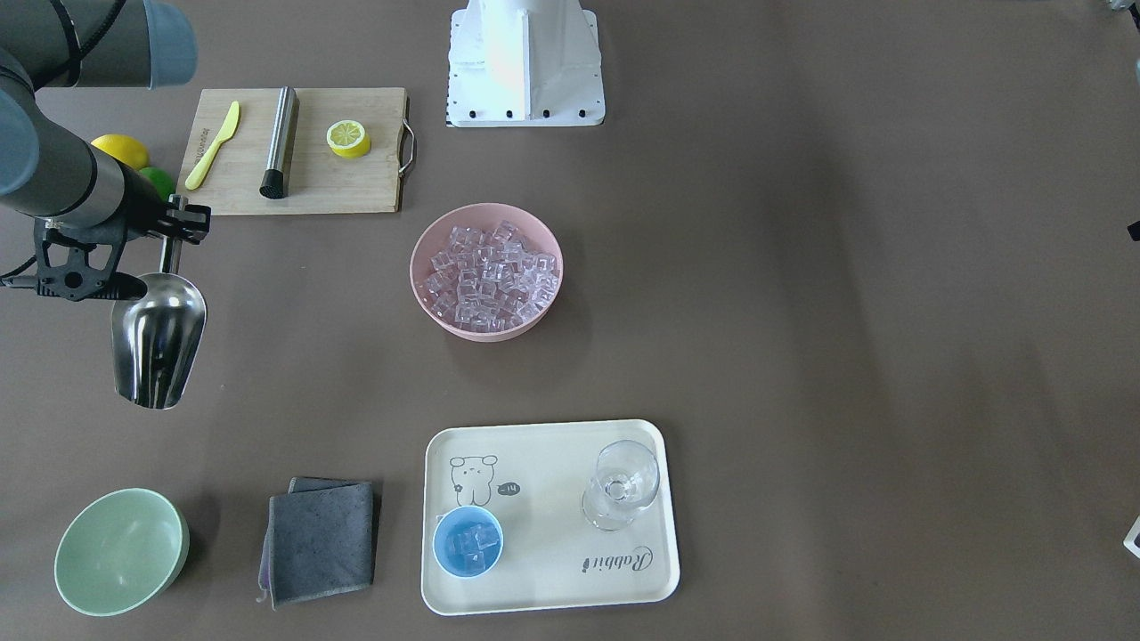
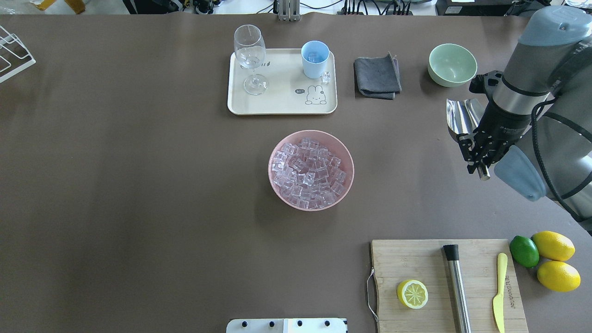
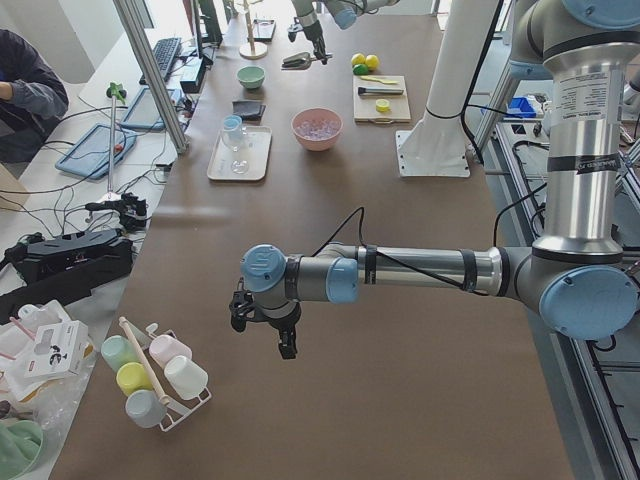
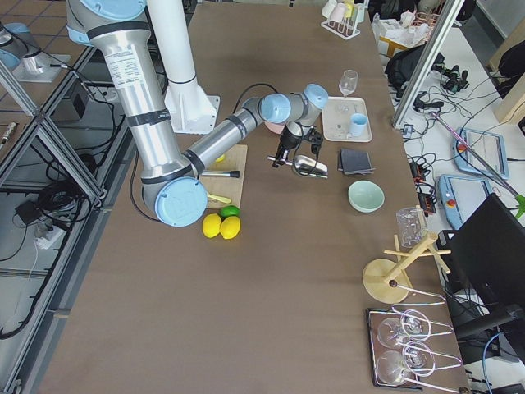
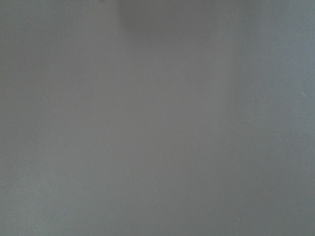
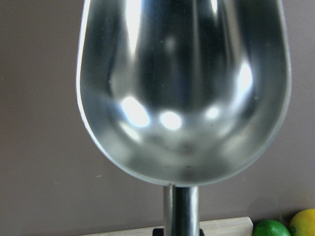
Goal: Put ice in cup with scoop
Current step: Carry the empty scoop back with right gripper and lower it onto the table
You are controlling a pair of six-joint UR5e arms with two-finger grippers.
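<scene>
I need to set the steel scoop down with my right gripper on the table (image 1: 194, 328) between the cutting board and the pale green bowl.
My right gripper (image 1: 175, 230) is shut on the handle of the steel scoop (image 1: 158, 343), held above the table at the robot's right end. The scoop's trough (image 6: 182, 88) is empty. The ice (image 1: 488, 271) fills a pink bowl (image 1: 414, 271) at the table's middle. The light-blue cup (image 1: 468, 540) stands on a cream tray (image 1: 552, 463) and holds a few cubes. One loose cube (image 2: 326, 77) lies on the tray beside the cup (image 2: 315, 59). My left gripper (image 3: 285, 335) hovers over bare table far from these; I cannot tell if it is open.
A stemmed glass (image 1: 622, 485) shares the tray. A grey cloth (image 1: 321, 539) and pale green bowl (image 1: 120, 552) lie near the scoop's side. A cutting board (image 1: 298, 151) carries a lemon half, steel cylinder and yellow knife; lemons and a lime (image 2: 524, 250) sit beside it.
</scene>
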